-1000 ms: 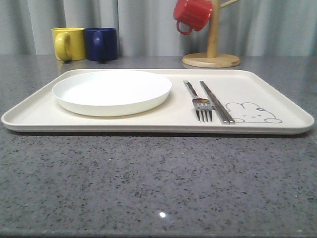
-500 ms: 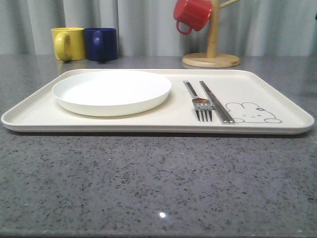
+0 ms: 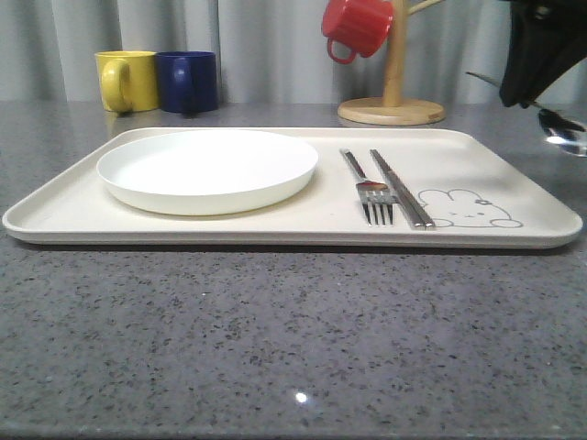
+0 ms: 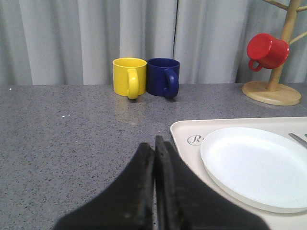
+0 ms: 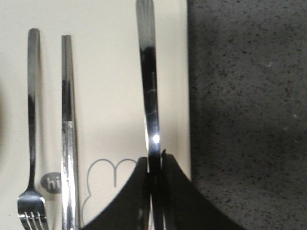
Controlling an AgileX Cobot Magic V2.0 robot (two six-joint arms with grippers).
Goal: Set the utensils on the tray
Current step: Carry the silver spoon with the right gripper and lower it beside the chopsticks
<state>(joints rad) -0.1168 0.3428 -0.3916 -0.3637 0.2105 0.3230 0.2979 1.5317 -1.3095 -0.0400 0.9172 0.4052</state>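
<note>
My right gripper needs to put the spoon down beside the chopsticks, across the rabbit drawing [image 3: 459, 189] [image 5: 113, 160] on the cream tray. The spoon is now held above the tray's end.
The cream tray [image 3: 303, 215] lies across the table with the rabbit drawing [image 3: 468, 208] at its right end. A silver fork [image 3: 367, 188] and a pair of chopsticks [image 3: 401, 188] lie side by side on it, right of the white plate [image 3: 207, 170]. My right gripper [image 3: 525, 96] hangs above the tray's right end, shut on a spoon [image 3: 564, 133] whose bowl points toward the near right. In the right wrist view the spoon handle [image 5: 149, 96] runs out from between the jaws of the gripper [image 5: 154, 167], over the tray's surface [image 5: 180, 72], beside the chopsticks [image 5: 68, 129] and fork [image 5: 31, 120]. My left gripper [image 4: 154, 143] is shut and holds nothing, over the table left of the tray [image 4: 184, 132].
A yellow mug [image 3: 127, 81] and a blue mug [image 3: 188, 81] stand behind the tray at the far left. A wooden mug tree [image 3: 393, 92] with a red mug [image 3: 356, 26] stands at the far middle right. Grey speckled tabletop [image 3: 293, 339] stretches in front.
My right gripper has come into the front view at the upper right, carrying the spoon. The fork, chopsticks and plate have not moved.
</note>
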